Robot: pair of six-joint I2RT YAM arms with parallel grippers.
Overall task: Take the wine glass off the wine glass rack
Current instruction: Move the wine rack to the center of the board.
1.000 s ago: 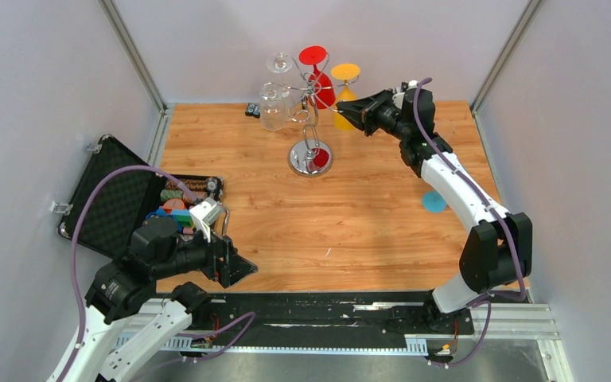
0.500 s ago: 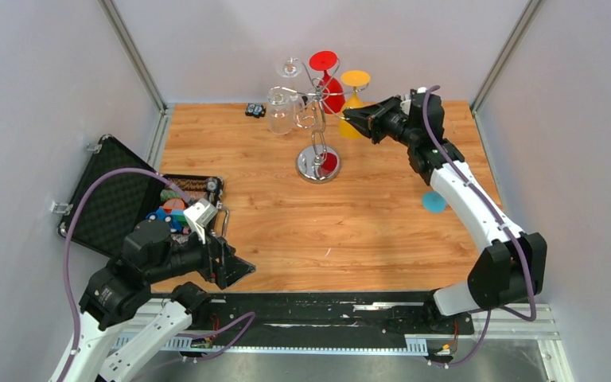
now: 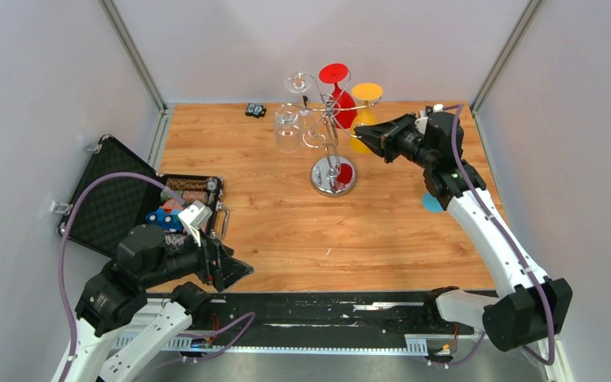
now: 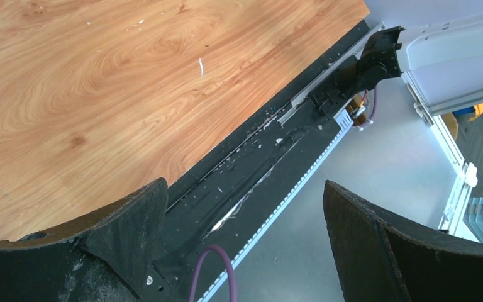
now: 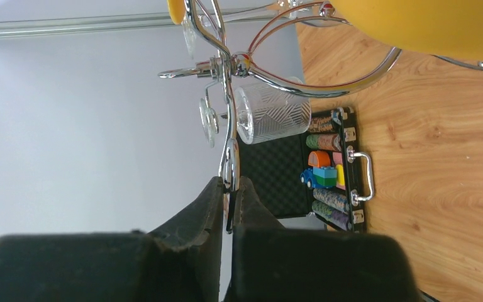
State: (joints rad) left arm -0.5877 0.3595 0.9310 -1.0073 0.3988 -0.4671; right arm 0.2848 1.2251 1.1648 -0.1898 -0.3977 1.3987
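Observation:
My right gripper is going to let go of the rack on the wood (image 3: 351,196) by the near rim of the rack's base, toward the blue disc.
The chrome wine glass rack (image 3: 333,177) stands at the back middle of the wooden table. Four wine glasses hang upside down from its curled arms: two clear ones, a red one (image 3: 342,102) and a yellow one (image 3: 359,142). My right gripper (image 3: 357,133) is shut on the wire loop of one rack arm (image 5: 227,160), right beside the yellow wine glass (image 5: 427,25). One clear glass (image 5: 270,116) hangs further out in the right wrist view. My left gripper (image 4: 244,185) is open over the table's near edge, far from the rack, with nothing in it.
An open black case (image 3: 119,203) with toy blocks and rolls lies at the left edge. A small black object (image 3: 255,109) sits at the back, and a blue disc (image 3: 432,203) lies by the right arm. Grey walls enclose three sides.
The rack, with its glasses, has slid right and toward the near side, carried along by my shut right gripper. The left arm has drifted slightly nearer.

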